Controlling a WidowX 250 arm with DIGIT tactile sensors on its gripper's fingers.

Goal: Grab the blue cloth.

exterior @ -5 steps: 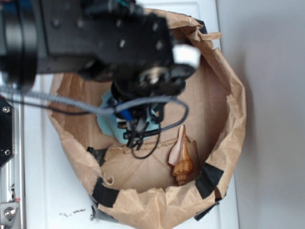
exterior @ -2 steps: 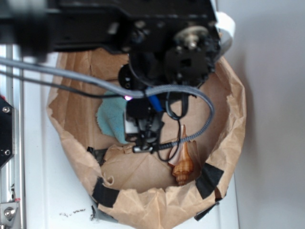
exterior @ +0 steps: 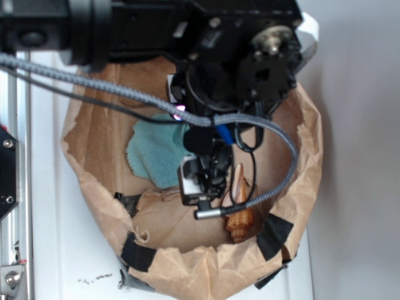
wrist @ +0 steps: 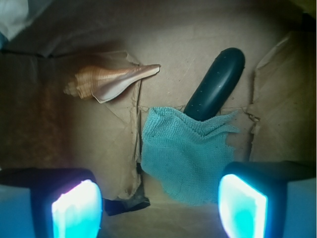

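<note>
I need to bring my gripper down and pinch the blue cloth where it bunches up beside the dark teal capsule (wrist: 197, 126), because most of the cloth lies flat.
The blue cloth (exterior: 155, 153) is a pale teal terry piece with frayed edges, lying flat on the floor of a brown paper bag (exterior: 301, 156). In the wrist view the cloth (wrist: 188, 154) lies ahead of the fingers, nearer the right one, with its far edge over a dark teal capsule (wrist: 216, 83). My gripper (wrist: 158, 208) is open and empty, held above the bag floor. In the exterior view the gripper (exterior: 212, 178) hangs just right of the cloth, beside the shell, and the arm hides the capsule.
A tan and orange seashell (exterior: 240, 215) lies right of the cloth; it also shows in the wrist view (wrist: 109, 79). The bag's crumpled walls ring everything. Black tape patches (exterior: 273, 236) sit on the rim. A cable (exterior: 275, 134) loops over the bag.
The arm has moved to the right in the exterior view. The gripper has gone from over the cloth to beside the shell, and more of the cloth shows. The cloth has not moved.
</note>
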